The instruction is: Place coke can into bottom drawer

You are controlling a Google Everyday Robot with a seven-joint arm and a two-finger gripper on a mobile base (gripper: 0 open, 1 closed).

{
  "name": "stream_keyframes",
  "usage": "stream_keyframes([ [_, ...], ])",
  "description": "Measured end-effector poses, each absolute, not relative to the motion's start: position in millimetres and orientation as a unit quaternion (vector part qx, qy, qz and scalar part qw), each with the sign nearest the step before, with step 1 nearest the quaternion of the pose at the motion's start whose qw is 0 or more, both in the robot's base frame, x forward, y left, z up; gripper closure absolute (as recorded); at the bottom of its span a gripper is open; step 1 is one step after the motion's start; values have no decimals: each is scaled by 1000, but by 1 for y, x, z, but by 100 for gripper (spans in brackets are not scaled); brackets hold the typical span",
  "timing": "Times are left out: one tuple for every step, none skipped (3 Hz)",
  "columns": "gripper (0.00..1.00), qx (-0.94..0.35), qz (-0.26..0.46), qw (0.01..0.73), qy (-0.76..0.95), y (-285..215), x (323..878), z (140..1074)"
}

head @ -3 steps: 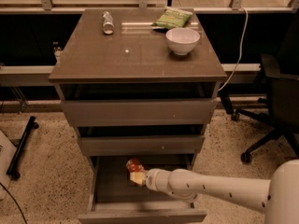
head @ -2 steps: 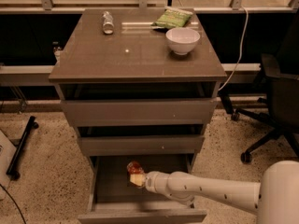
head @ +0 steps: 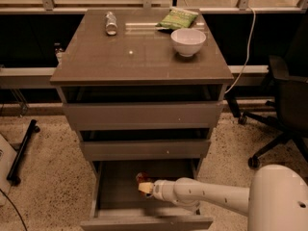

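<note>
I will release the coke can on the middle of the open bottom drawer's inside (head: 151,189).
The bottom drawer (head: 114,189) of the grey-brown cabinet stands pulled open, its front panel at the lower edge of the camera view. My white arm (head: 211,196) reaches in from the right. My gripper (head: 145,187) is inside the drawer near its middle, shut on the coke can (head: 140,178). The can is red-orange, partly hidden by the fingers, and sits low over the drawer floor. I cannot tell whether it touches the floor.
On the cabinet top (head: 139,57) lie a small silver can (head: 111,23), a green snack bag (head: 178,18) and a white bowl (head: 188,41). The two upper drawers are shut. A black office chair (head: 288,109) stands at the right, and a white cable (head: 248,47) hangs beside it.
My gripper has moved a little right and down inside the drawer, carrying the coke can lower. Everything on the cabinet top is unchanged.
</note>
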State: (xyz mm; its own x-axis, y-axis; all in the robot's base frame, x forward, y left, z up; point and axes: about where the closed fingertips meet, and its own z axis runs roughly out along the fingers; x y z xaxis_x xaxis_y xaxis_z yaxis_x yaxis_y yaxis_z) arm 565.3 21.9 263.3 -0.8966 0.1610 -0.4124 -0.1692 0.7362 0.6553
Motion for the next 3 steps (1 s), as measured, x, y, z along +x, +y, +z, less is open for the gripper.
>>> stream_keyframes([
  [100, -2, 362, 226, 904, 20, 566, 262],
  [100, 21, 346, 234, 908, 19, 571, 247],
  [100, 44, 301, 243, 921, 20, 587, 213],
])
